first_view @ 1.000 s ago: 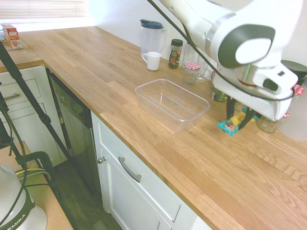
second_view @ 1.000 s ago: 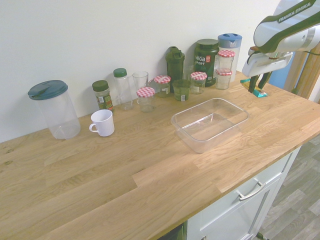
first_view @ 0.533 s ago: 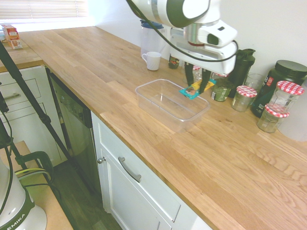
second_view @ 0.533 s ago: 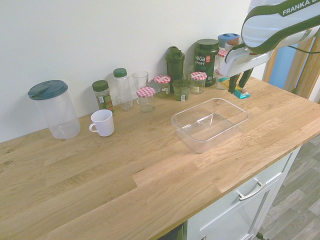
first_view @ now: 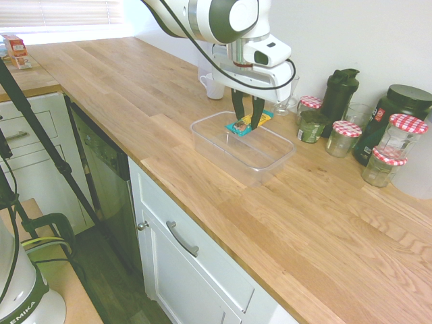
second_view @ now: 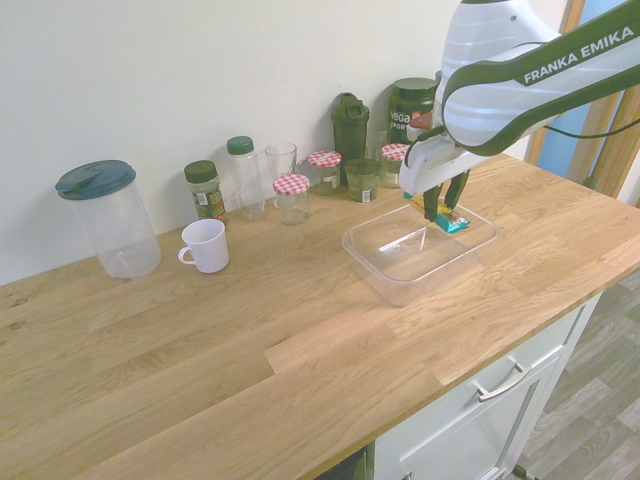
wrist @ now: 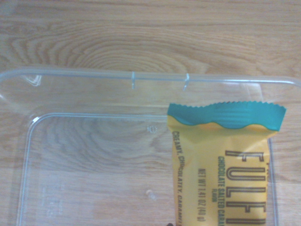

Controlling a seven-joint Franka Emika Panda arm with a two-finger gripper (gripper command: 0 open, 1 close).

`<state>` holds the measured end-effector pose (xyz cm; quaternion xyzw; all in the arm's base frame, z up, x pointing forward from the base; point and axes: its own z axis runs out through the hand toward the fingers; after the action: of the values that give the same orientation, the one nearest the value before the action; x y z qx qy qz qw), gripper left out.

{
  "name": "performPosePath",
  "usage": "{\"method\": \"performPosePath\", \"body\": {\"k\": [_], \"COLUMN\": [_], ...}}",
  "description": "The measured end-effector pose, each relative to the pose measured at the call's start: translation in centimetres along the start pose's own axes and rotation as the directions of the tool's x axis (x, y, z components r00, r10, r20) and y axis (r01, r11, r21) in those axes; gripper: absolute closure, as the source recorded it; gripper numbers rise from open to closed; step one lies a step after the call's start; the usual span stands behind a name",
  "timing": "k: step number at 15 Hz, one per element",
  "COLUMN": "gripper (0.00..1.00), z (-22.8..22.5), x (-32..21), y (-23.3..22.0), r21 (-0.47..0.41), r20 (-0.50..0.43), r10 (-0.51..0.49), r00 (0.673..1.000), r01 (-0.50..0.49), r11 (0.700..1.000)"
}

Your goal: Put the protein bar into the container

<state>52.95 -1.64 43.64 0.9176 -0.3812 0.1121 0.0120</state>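
The robot's gripper should release the protein bar crosswise on the bottom of the clear container (first_view: 248, 160) (wrist: 195, 205), around its middle.
The protein bar (first_view: 249, 122), teal at the ends and yellow in the middle, hangs in my gripper (first_view: 246, 116), which is shut on it. It is tilted and sits just above the open top of the container (first_view: 268, 169), a clear shallow plastic tub on the wooden counter. The second exterior view shows the gripper (second_view: 439, 206) holding the bar (second_view: 451, 222) over the far right part of the tub (second_view: 400, 291). Close up in the wrist view, the bar (wrist: 221, 165) lies over the tub's floor near one clear rim (wrist: 94, 74).
Along the wall stand a lidded pitcher (second_view: 108, 220), a white mug (second_view: 205, 245), jars with red-checked lids (second_view: 292, 197), a dark shaker (second_view: 350, 128) and a dark tub (first_view: 398, 111). The counter's front edge (first_view: 202, 209) runs close to the container.
My arm has carried the bar from the far end of the counter by the jars across to a spot over the container, and a little higher. The grip has stayed shut.
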Motion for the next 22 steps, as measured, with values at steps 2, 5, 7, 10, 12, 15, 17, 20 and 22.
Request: {"method": "performPosePath", "body": {"k": [2,5,7,10,12,15,17,20,22], "gripper": [1.00,1.00,1.00,1.00,0.00,0.00,0.00,0.00,0.00], "z": [1.3,3.4,4.8,6.5,7.1,6.8,6.8,6.8,6.6], "x": [0.2,0.5,0.6,0.5,0.6,0.6,0.7,0.7,0.8], "y": [0.0,0.0,-0.1,-0.3,-0.3,-0.6,-0.6,-0.7,-0.7], "r21": [-0.010,-0.027,-0.035,-0.047,-0.053,-0.049,-0.050,-0.050,-0.047], "r20": [0.005,0.011,0.014,0.015,0.019,0.015,0.013,0.011,0.008], "r10": [0.003,0.006,0.004,-0.001,0.002,-0.001,-0.002,-0.004,-0.003], "r00": [1.000,1.000,1.000,1.000,1.000,1.000,1.000,1.000,1.000], "r01": [-0.003,-0.006,-0.003,0.002,-0.001,0.002,0.003,0.005,0.003], "r11": [1.000,1.000,0.999,0.999,0.999,0.999,0.999,0.999,0.999]}}
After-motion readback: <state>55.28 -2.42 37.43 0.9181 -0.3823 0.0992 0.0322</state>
